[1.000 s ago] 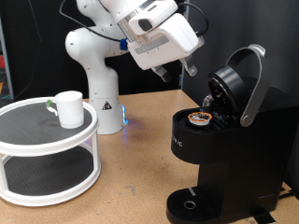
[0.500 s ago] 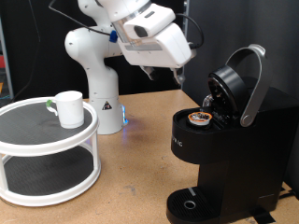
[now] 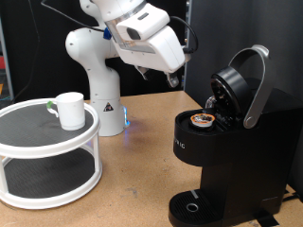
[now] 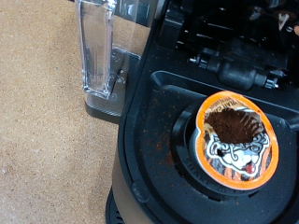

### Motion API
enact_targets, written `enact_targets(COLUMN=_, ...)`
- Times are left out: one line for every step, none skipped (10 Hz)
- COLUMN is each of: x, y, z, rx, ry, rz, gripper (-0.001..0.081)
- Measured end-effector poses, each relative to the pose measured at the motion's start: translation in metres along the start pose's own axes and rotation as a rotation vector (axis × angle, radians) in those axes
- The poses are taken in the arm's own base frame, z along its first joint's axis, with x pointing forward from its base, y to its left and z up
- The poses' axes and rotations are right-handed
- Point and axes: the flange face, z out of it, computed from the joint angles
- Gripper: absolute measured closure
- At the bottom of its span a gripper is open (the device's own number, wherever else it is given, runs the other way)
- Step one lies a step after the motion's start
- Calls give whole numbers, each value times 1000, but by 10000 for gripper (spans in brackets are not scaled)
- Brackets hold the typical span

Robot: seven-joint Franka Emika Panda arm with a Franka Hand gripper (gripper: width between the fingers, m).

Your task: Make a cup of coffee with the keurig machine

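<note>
The robot's gripper should next go to the top of the raised grey handle (image 3: 257, 49) on the keurig machine's lid and close there.
The keurig machine (image 3: 222, 142) stands at the exterior view's right with its lid (image 3: 248, 85) hinged up. A small pod with an orange-brown patterned top (image 3: 202, 119) sits in its open chamber, and shows close up in the wrist view (image 4: 234, 140). The white cup (image 3: 68, 109) stands on the top tier of a round white shelf (image 3: 38, 142) at the exterior view's left. My gripper (image 3: 173, 79) hangs in the air up and to the left of the open lid, holding nothing. The clear water tank (image 4: 97, 47) shows in the wrist view beside the machine (image 4: 149, 140).
The white robot base (image 3: 99, 90) stands behind the shelf on the brown tabletop (image 3: 142, 161). The machine's round drip base (image 3: 192, 205) is bare. A dark curtain closes off the back.
My gripper has moved up and to the exterior view's left, away from the open lid. The pod, machine and cup have not moved.
</note>
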Motion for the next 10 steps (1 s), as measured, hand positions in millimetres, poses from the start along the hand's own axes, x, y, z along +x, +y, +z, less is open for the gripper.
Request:
enact_targets(x=0, y=2, z=-2, rx=-11, ry=16, rz=46, gripper=6)
enact_targets(x=2, y=6, z=-5, rx=-32, ry=48, rz=94, gripper=6)
enact_targets(x=3, y=12, z=-11, rx=-59, ry=92, rz=134, gripper=6)
enact_targets(x=3, y=18, z=-17, rx=-79, ry=128, rz=161, gripper=6)
enact_targets(x=3, y=23, z=-23, rx=-88, ry=152, rz=178, gripper=6)
enact_targets(x=1, y=28, z=-28, rx=-95, ry=164, rz=189, gripper=6)
enact_targets(x=1, y=31, z=-32, rx=-99, ry=173, rz=194, gripper=6)
enact_targets(x=0, y=32, z=-35, rx=-96, ry=176, rz=196, gripper=6)
enact_targets(x=0, y=34, z=-38, rx=-88, ry=177, rz=196, gripper=6)
enact_targets(x=0, y=36, z=-40, rx=-83, ry=175, rz=193, gripper=6)
